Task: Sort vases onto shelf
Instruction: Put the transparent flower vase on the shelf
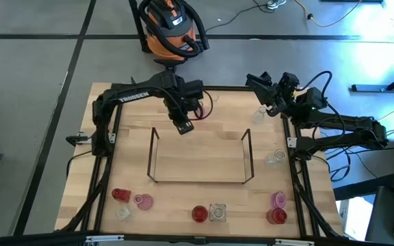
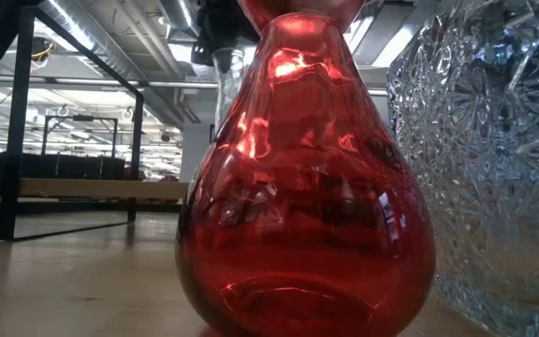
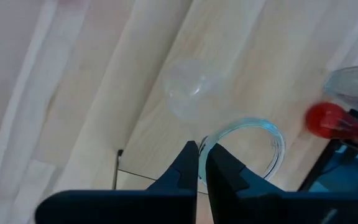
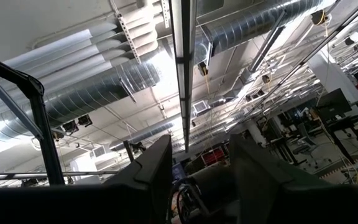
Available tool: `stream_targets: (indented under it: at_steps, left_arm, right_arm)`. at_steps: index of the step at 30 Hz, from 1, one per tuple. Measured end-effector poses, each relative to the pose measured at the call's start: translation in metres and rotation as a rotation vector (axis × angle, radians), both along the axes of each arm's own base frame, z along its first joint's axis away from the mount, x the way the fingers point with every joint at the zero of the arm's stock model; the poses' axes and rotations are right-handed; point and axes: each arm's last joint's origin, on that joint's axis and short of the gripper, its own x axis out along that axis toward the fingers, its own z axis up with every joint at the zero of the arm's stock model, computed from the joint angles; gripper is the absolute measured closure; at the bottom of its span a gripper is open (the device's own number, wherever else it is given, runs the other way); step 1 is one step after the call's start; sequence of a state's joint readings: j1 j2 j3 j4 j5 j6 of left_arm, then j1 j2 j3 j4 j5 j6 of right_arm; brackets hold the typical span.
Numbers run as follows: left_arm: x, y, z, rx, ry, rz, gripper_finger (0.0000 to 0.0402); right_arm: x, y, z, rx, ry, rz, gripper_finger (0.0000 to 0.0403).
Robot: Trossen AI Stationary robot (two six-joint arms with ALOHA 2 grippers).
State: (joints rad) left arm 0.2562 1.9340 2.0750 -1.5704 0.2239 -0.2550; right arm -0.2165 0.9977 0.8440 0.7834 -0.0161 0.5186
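The robot's left gripper will set the small clear vase down just inside the wire shelf's far corner (image 1: 174,135).
My left gripper (image 1: 183,127) hangs over the far left corner of the wire shelf (image 1: 200,158), shut on a small clear vase (image 3: 188,93). The low view shows this vase (image 2: 230,80) in the air behind a big red vase (image 2: 302,178). My right gripper (image 1: 260,85) waits at the far right, open, pointing up at the ceiling, its fingers bare (image 4: 197,171). Other vases stand on their bases along the near edge: red (image 1: 120,195), pink (image 1: 143,201), clear (image 1: 123,212), red (image 1: 199,214), cut glass (image 1: 217,212), pink (image 1: 278,199), red (image 1: 276,216). My left gripper pinches the clear vase's rim (image 3: 211,142) between its two fingers, one finger inside the mouth and one outside. The fingers come from above, pointing steeply down. The vase hangs below them, tilted, its round body (image 3: 188,93) clear of the table.
Two more clear vases stand on the right, one beside the shelf's right end (image 1: 275,158) and one farther back (image 1: 258,116). A black frame (image 1: 101,171) edges the table. The shelf's thin wire (image 3: 118,165) runs just under my left gripper. Bare wood lies between the shelf and the near vases.
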Motion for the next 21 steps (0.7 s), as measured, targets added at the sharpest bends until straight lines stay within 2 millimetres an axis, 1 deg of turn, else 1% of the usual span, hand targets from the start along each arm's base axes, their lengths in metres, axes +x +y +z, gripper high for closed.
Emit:
stream_targets:
  at_steps: [5,9,11,14,17,21]
  left_arm:
    - [0.002,-0.005,-0.002,0.054,0.018,-0.012,0.0394]
    - [0.002,-0.007,-0.002,0.061,0.021,-0.014,0.0393]
    - [0.0,-0.008,-0.003,0.052,0.024,-0.017,0.0394]
    - [-0.012,-0.008,-0.011,0.01,0.072,0.005,0.0397]
    - [-0.03,-0.006,-0.018,-0.01,0.12,0.045,0.0397]
    - [-0.053,-0.002,-0.022,-0.029,0.16,0.108,0.0397]
  right_arm:
    - [0.0,0.0,0.0,-0.002,0.001,0.003,0.0256]
    - [0.0,0.001,0.0,-0.014,0.004,0.019,0.0256]
    - [0.0,0.001,0.0,-0.024,0.006,0.034,0.0256]
    - [0.0,0.002,0.0,-0.036,0.009,0.055,0.0256]
    - [0.0,0.002,0.0,-0.042,0.011,0.075,0.0256]
    - [0.001,0.003,0.0,-0.045,0.013,0.078,0.0256]
